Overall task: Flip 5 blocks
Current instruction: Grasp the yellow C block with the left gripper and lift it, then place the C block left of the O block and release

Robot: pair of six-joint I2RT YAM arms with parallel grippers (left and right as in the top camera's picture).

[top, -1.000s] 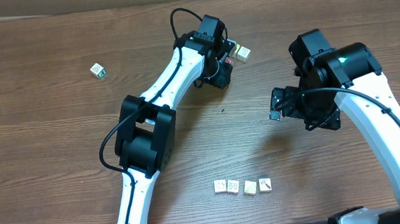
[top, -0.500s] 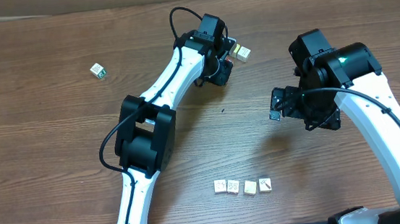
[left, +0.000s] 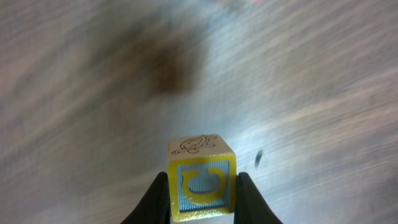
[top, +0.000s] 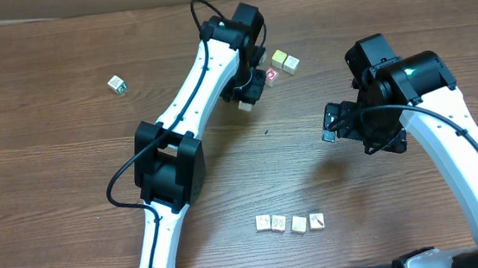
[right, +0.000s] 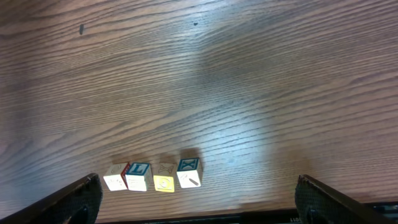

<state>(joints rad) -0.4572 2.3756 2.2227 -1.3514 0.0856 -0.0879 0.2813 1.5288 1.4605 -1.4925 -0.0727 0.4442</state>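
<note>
The yellow-framed block will go down against the front row's end block (top: 253,223) on the side of my left gripper.
My left gripper (left: 202,190) is shut on a block (left: 201,182) with a yellow-framed, blue-striped letter face. It holds the block above the blurred wood. From overhead that block (top: 243,106) hangs under the left gripper (top: 246,99) at the back middle. A row of several blocks (top: 289,223) lies near the front edge, also seen in the right wrist view as a row of blocks (right: 152,175). Two more pale cubes (top: 284,61) sit at the back. My right gripper (right: 199,202) is wide open, well above the row, holding nothing.
A cube with a red ringed face (top: 271,75) lies just right of the left gripper. A green-marked cube (top: 116,84) sits alone at the back left. The right arm (top: 392,94) hovers over the right half of the brown wooden table (top: 68,166).
The left gripper has shut on a block and lifted it, shifting slightly left, away from the pair of cubes at the back. This uncovered the red ringed cube. The right arm has not moved.
</note>
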